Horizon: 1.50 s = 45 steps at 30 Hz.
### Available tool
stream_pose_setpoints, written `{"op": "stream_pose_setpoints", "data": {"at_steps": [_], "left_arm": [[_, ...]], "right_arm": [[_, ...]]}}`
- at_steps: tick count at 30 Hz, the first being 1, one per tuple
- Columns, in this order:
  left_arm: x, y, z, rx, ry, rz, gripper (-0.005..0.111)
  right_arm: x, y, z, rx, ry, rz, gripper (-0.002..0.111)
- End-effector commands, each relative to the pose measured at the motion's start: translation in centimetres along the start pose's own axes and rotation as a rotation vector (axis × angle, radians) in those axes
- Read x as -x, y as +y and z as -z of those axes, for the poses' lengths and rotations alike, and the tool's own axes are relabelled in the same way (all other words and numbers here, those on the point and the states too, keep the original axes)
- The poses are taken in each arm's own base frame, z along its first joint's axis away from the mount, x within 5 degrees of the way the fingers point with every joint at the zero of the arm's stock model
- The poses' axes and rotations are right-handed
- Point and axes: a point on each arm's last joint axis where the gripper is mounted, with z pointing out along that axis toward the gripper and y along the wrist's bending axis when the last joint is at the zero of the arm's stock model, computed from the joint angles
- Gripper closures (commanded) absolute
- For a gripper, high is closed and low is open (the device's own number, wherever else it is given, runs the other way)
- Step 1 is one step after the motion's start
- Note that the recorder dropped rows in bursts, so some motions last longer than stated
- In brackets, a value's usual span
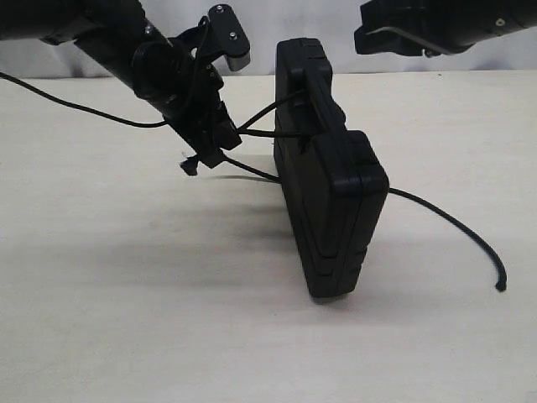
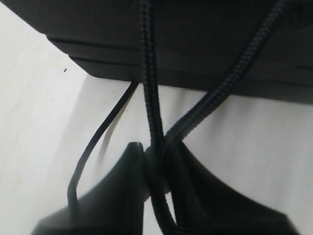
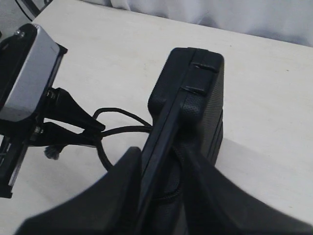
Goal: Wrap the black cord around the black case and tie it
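My left gripper should release the black cord against the black case's upper side [image 1: 275,117], near the handle of the case.
The black case [image 1: 336,193] stands on its long edge on the table, handle side up. The black cord [image 1: 268,113] runs from the handle to my left gripper [image 1: 214,151], which hangs just left of the case, shut on it. In the left wrist view two braided strands of the cord [image 2: 149,73] pass between its fingers [image 2: 127,171] below the case [image 2: 205,39]. The cord's tail [image 1: 453,227] trails right across the table. My right gripper [image 1: 369,38] hovers above, apart from the case. Its jaws [image 3: 161,156] stand open, and the case [image 3: 195,88] shows through the gap.
A thin black strand [image 2: 98,142] runs under the case by the left gripper. A thin cable [image 1: 75,105] from the left arm hangs over the table's left side. The pale table [image 1: 126,319] stretches around the case. A white curtain [image 3: 254,19] lies behind.
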Motion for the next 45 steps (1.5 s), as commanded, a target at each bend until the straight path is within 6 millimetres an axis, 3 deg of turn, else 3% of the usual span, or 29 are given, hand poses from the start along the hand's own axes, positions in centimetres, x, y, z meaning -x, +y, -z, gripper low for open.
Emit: {"op": "stream_pose_setpoints", "data": {"at_steps": [1, 18, 23, 28, 31, 45], "left_arm": [[0.5, -0.2, 0.1, -0.01, -0.016, 0.015, 0.107], [4.0, -2.0, -0.8, 0.115, -0.171, -0.037, 0.107], [4.4, -2.3, -0.8, 0.1, -0.2, -0.025, 0.107], [4.5, -2.4, -0.8, 0.093, -0.211, -0.008, 0.107], [4.5, -2.4, -0.8, 0.091, -0.209, -0.008, 0.107], [4.5, -2.5, -0.8, 0.085, -0.207, -0.011, 0.107]], "right_arm": [[-0.1, 0.3, 0.0, 0.031, 0.005, 0.004, 0.08], [-0.2, 0.3, 0.0, 0.033, 0.011, 0.005, 0.08], [-0.5, -0.7, 0.0, -0.066, 0.046, 0.004, 0.079], [-0.9, -1.7, 0.0, -0.17, 0.085, -0.033, 0.06], [-1.4, -2.3, -0.9, -0.2, 0.136, -0.047, 0.051], [-3.4, -4.9, -6.3, -0.27, 0.275, -0.084, 0.053]]}}
